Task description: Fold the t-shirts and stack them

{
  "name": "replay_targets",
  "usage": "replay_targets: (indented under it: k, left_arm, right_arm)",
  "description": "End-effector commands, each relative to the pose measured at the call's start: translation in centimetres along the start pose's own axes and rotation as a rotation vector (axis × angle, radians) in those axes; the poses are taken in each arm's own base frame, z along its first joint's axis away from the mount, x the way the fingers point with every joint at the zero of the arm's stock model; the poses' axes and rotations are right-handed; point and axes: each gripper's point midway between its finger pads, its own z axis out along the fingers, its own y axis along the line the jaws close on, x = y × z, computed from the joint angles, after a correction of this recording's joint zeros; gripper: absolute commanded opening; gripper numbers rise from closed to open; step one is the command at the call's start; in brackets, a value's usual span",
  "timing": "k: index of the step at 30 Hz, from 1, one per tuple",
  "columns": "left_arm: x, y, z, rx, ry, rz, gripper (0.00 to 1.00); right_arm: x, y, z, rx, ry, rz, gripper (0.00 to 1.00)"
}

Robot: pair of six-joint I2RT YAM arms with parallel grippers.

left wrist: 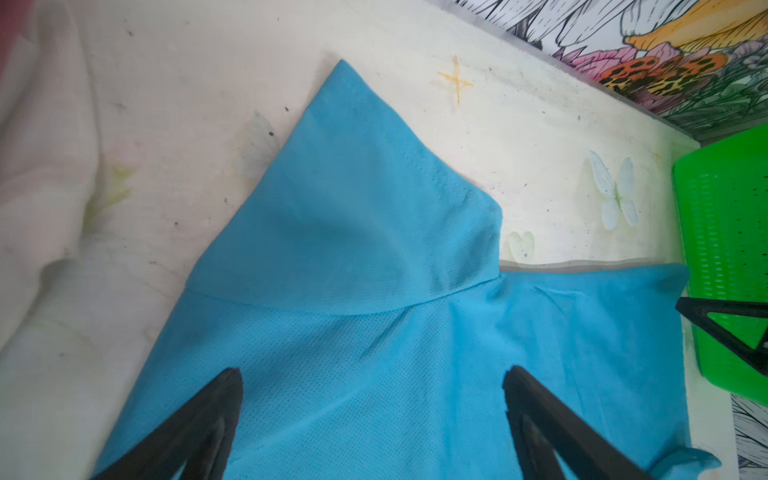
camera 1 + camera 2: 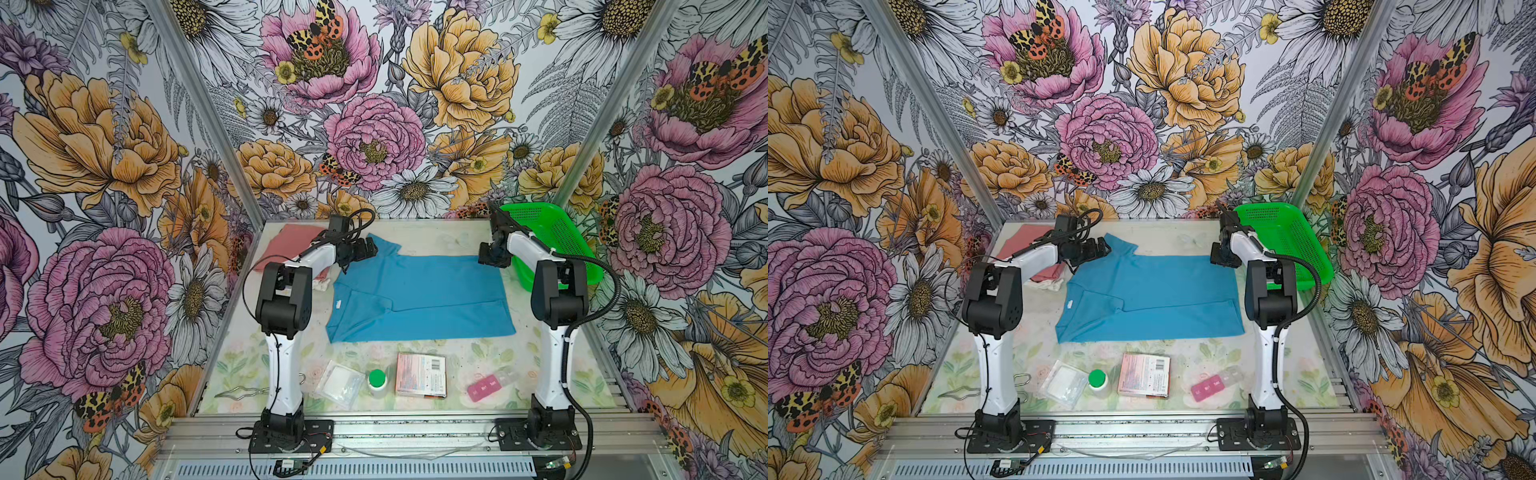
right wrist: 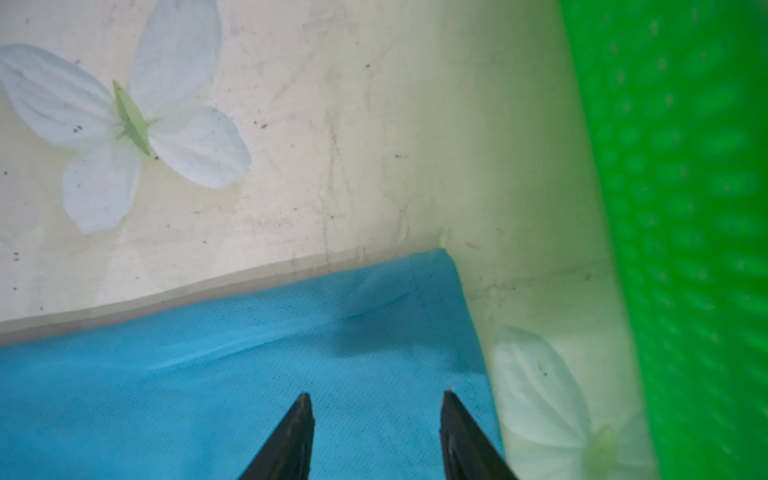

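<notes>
The sky-blue t-shirt's far sleeve has an outer corner [image 2: 372, 237] [image 1: 336, 84] on the side toward the salmon-pink t-shirt. My left gripper grabs the sleeve there next.
A sky-blue t-shirt [image 2: 419, 299] [image 2: 1154, 299] lies flat mid-table, its near side folded over, with a small white neck label at its left. My left gripper [image 2: 370, 248] [image 1: 374, 372] hovers open and wide over its far-left shoulder, just below the sleeve [image 1: 353, 187]. My right gripper [image 2: 488, 255] [image 3: 376, 395] sits at the far-right corner of the shirt [image 3: 208, 374]. Its jaws are apart at about half width over the cloth and pinch nothing. A salmon-pink t-shirt [image 2: 286, 245] lies folded at the far left, partly behind the left arm. White fabric [image 2: 322, 284] peeks out beside it.
A green mesh basket [image 2: 552, 237] [image 3: 685, 208] stands close to the right of my right gripper. Along the front lie a metal clip [image 2: 241, 392], a clear bag [image 2: 338, 382], a green-capped bottle [image 2: 377, 382], a pink box [image 2: 420, 374] and a pink pill case [image 2: 484, 386].
</notes>
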Motion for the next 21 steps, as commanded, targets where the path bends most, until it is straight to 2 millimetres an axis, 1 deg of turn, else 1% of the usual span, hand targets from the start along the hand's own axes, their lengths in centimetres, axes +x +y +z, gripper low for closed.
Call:
replay_targets:
  k: [1,5,10,12,15,18,19,21]
  left_arm:
    - [0.1,-0.9,-1.3,0.047,-0.019,0.015,0.99]
    - [0.7,-1.3,-2.2,0.059,-0.024,0.009,0.99]
    - [1.0,-2.1,-3.9,0.076,-0.051,0.018,0.99]
    - [1.1,-2.3,-4.6,0.079,-0.061,0.022,0.99]
    - [0.9,-2.5,-5.4,0.082,-0.076,0.029,0.99]
    - [0.5,-2.8,-5.8,0.097,-0.083,0.031,0.99]
    - [0.3,-2.8,-5.8,0.099,-0.084,0.031,0.99]
    - [0.0,-3.1,-5.9,0.105,-0.091,0.035,0.99]
  right_arm:
    - [-1.3,-0.6,0.4,0.059,-0.028,0.001,0.51]
    - [-2.0,-0.8,1.5,0.078,-0.019,0.011,0.49]
    - [-2.5,-1.0,2.9,0.094,-0.005,0.029,0.39]
    - [-2.6,-1.0,3.1,0.096,0.004,0.029,0.36]
    - [-2.7,-1.4,3.3,0.126,0.010,0.032,0.36]
    - [-2.6,-1.7,3.4,0.141,0.020,0.037,0.36]
    - [-2.6,-1.7,3.4,0.144,0.024,0.035,0.34]
    - [-2.4,-1.6,3.7,0.146,0.037,0.033,0.28]
